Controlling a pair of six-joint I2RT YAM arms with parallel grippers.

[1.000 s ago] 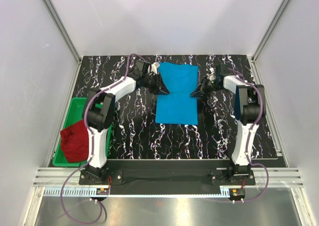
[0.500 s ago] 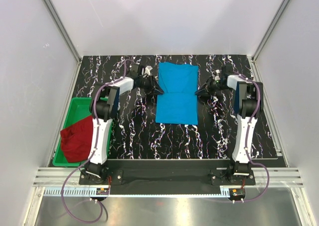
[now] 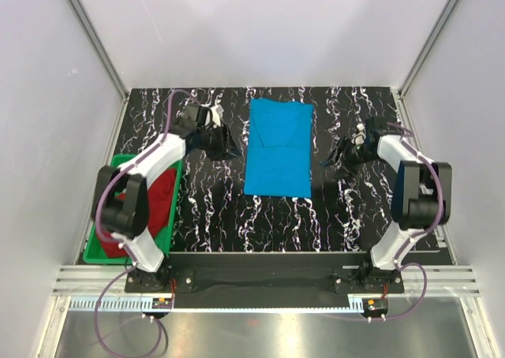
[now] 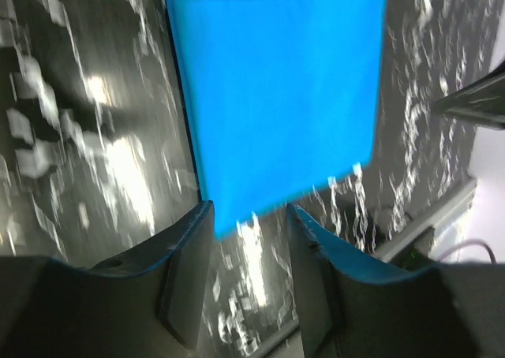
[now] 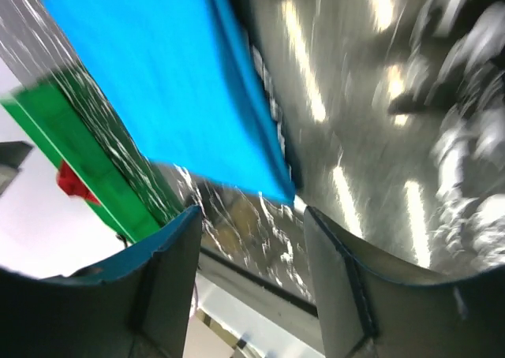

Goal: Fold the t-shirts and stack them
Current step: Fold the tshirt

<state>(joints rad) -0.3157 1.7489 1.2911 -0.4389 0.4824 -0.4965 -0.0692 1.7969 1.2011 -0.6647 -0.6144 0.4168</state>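
Observation:
The sky-blue t-shirt has a near corner (image 3: 309, 195) (image 5: 289, 195) on the side farther from the green bin. My right gripper will close on that corner.
The sky-blue t-shirt (image 3: 278, 149) lies folded into a long rectangle at the middle of the dark marbled table. In the left wrist view the same blue t-shirt (image 4: 276, 98) fills the upper part, and in the right wrist view the blue t-shirt (image 5: 166, 82) stretches away to the upper left. My left gripper (image 3: 231, 148) hangs just left of it, open and empty (image 4: 248, 240). My right gripper (image 3: 332, 159) hangs just right of it, also open with nothing between its fingers (image 5: 252, 247). The dark red t-shirt (image 3: 163, 200) lies bunched in the green bin, partly hidden under my left arm.
The green plastic bin (image 3: 91, 244) stands along the table's left edge; the same green bin (image 5: 87, 153) shows beyond the blue shirt in the right wrist view. White walls close the table on three sides. The arm bases sit on a black rail at the near edge.
Both grippers have opened and drawn outward, away from the blue shirt's side edges. The left arm has swung left over the bin. The shirt lies flat where it was.

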